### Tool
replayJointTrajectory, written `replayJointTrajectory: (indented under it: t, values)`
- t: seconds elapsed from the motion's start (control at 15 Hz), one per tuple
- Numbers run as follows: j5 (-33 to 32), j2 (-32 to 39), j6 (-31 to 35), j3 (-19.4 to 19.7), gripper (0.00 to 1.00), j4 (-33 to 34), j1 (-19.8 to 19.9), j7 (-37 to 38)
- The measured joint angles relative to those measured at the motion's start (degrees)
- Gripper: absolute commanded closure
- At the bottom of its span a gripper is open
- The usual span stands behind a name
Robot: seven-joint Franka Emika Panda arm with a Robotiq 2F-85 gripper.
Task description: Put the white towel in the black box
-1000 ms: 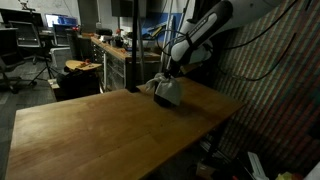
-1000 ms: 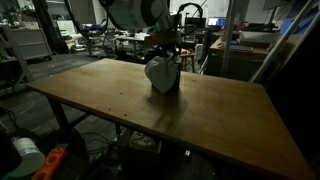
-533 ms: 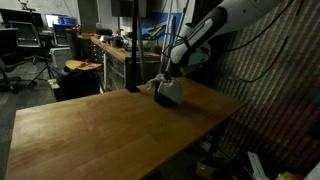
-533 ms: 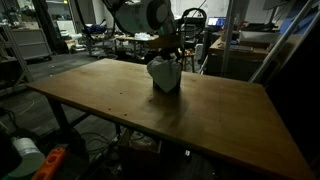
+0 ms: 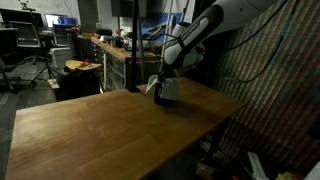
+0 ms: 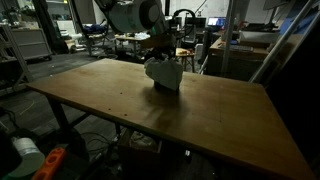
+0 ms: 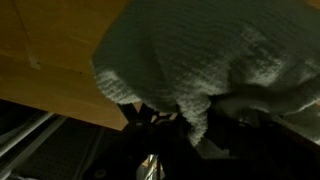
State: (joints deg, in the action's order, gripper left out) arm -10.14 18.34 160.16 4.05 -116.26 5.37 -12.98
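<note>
Next, my gripper lets go of the white towel in the black box (image 5: 157, 91) near the far edge of the wooden table. The towel now hangs bunched over the far side.
The white knit towel (image 5: 166, 90) hangs bunched from my gripper (image 5: 164, 77) over the far side of the wooden table (image 5: 110, 130). It also shows in the other exterior view (image 6: 164, 73), under the gripper (image 6: 163, 57). In the wrist view the towel (image 7: 200, 50) fills the upper frame, and a fold of it drops between the dark fingers of my gripper (image 7: 195, 118). The gripper is shut on the towel. The black box shows under the towel in both exterior views.
The table edge (image 7: 60, 95) runs across the wrist view, with dark floor and clutter below it. Benches, chairs and equipment (image 5: 85, 55) stand behind the table. A netted wall (image 5: 270, 70) is close beside the arm.
The towel has come down a little toward the table with the gripper and shifted slightly toward the far edge. Its hanging shape looks flatter now.
</note>
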Motion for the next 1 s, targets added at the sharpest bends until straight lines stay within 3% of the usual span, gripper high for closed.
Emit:
replayJointTrajectory:
  t: [1.0]
  values:
    - [-0.9, 2.4, -4.3, -0.6, 0.93, 0.5, -1.6, -1.1]
